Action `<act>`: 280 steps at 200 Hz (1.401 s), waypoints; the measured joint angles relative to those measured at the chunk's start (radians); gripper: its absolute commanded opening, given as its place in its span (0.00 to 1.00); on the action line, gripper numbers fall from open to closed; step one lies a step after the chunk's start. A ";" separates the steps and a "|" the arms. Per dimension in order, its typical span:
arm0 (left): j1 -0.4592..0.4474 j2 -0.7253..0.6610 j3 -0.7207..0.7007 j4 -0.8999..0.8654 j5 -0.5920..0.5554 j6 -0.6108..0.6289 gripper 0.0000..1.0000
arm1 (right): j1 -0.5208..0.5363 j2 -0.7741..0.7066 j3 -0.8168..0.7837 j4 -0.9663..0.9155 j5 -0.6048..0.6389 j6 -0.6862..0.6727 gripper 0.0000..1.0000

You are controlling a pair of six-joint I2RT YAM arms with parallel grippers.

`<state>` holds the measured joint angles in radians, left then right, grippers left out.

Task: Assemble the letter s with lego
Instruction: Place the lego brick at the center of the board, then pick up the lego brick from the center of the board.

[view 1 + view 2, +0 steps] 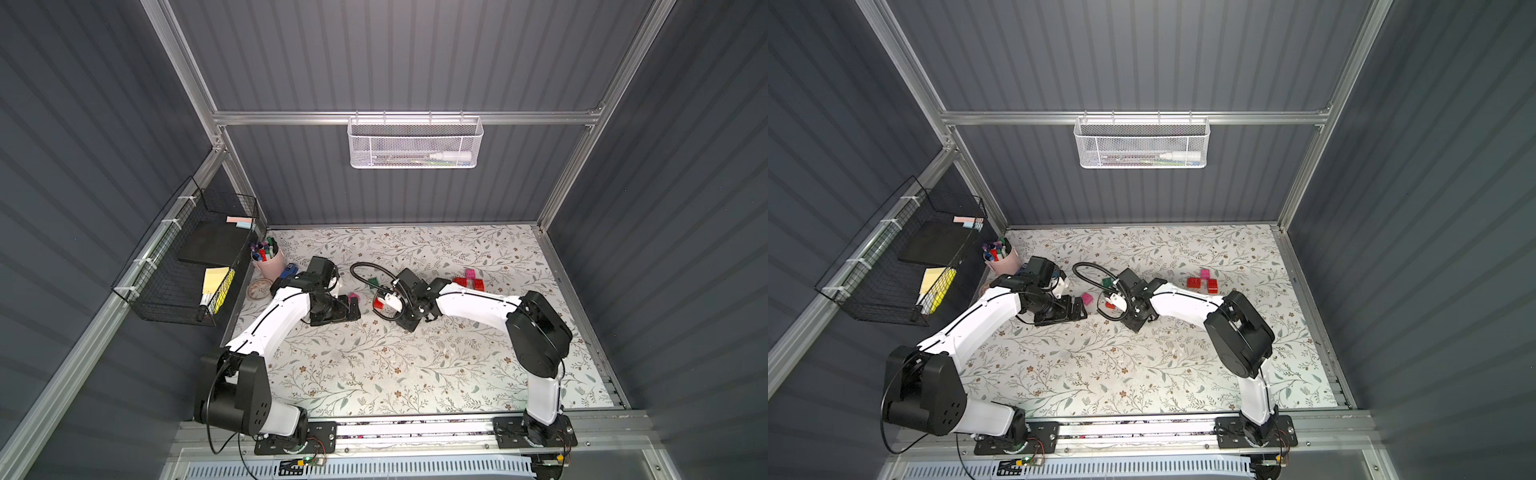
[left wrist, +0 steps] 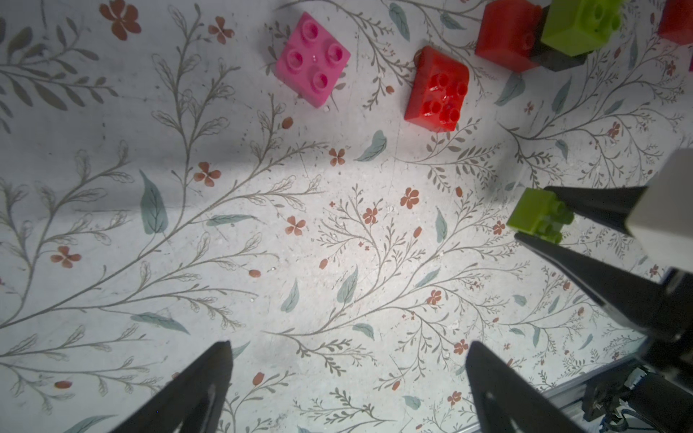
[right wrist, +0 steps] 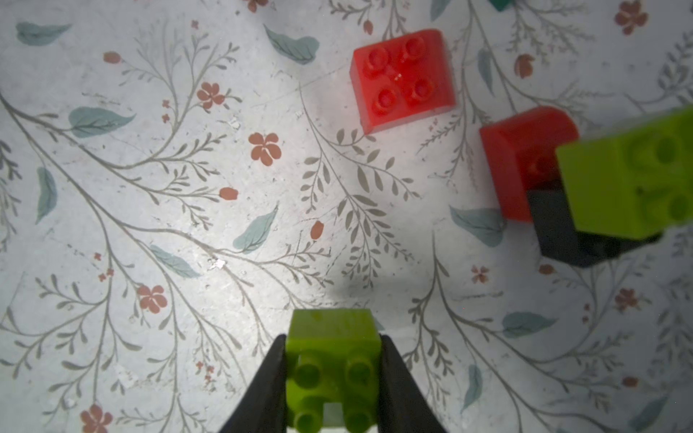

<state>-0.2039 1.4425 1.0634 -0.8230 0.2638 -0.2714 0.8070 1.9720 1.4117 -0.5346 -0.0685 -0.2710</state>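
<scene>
My left gripper will grab the loose red brick (image 1: 378, 304) (image 2: 438, 90) next by its two sides, between the loose pink brick and the bunched bricks.
My right gripper (image 3: 333, 339) is shut on a lime green lego brick (image 3: 332, 360), its studs facing the wrist camera. The left wrist view shows that same brick (image 2: 540, 215) pinched between the right fingers. My left gripper (image 2: 348, 348) stands open over bare table, holding nothing. Between the arms lie a loose pink brick (image 1: 353, 296) and a loose red brick (image 1: 379, 303). Close by, a red brick (image 3: 521, 157), a black one (image 3: 562, 232) and a lime one (image 3: 630, 180) are bunched together. A red and pink group (image 1: 469, 280) lies further right.
A pink cup of markers (image 1: 268, 259), a blue stapler (image 1: 289, 272) and a roll of tape (image 1: 258, 289) stand at the table's back left. A black wire basket (image 1: 187, 257) hangs on the left wall and a white mesh basket (image 1: 415, 143) on the back wall.
</scene>
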 measured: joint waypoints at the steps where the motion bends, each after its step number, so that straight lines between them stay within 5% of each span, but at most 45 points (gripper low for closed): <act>1: 0.000 0.000 0.000 0.000 0.000 0.000 1.00 | -0.002 0.002 0.002 -0.001 -0.002 -0.005 0.24; 76: 0.000 0.002 -0.013 0.002 0.053 0.045 1.00 | -0.047 0.126 0.101 -0.070 -0.084 -0.239 0.31; 154: 0.000 0.076 -0.001 0.033 0.070 0.082 0.99 | -0.062 0.133 0.123 -0.090 -0.113 -0.294 0.69; 237: -0.156 0.325 0.233 0.087 0.019 0.144 0.95 | -0.200 -0.283 -0.025 -0.040 -0.189 -0.223 0.78; 280: -0.201 0.444 0.346 0.119 -0.042 0.193 0.80 | -0.241 -0.406 -0.166 -0.005 -0.183 -0.170 0.80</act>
<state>-0.4049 1.8862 1.4090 -0.7044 0.2222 -0.0788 0.5659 1.5661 1.2453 -0.5396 -0.2512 -0.4412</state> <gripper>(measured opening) 0.842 0.794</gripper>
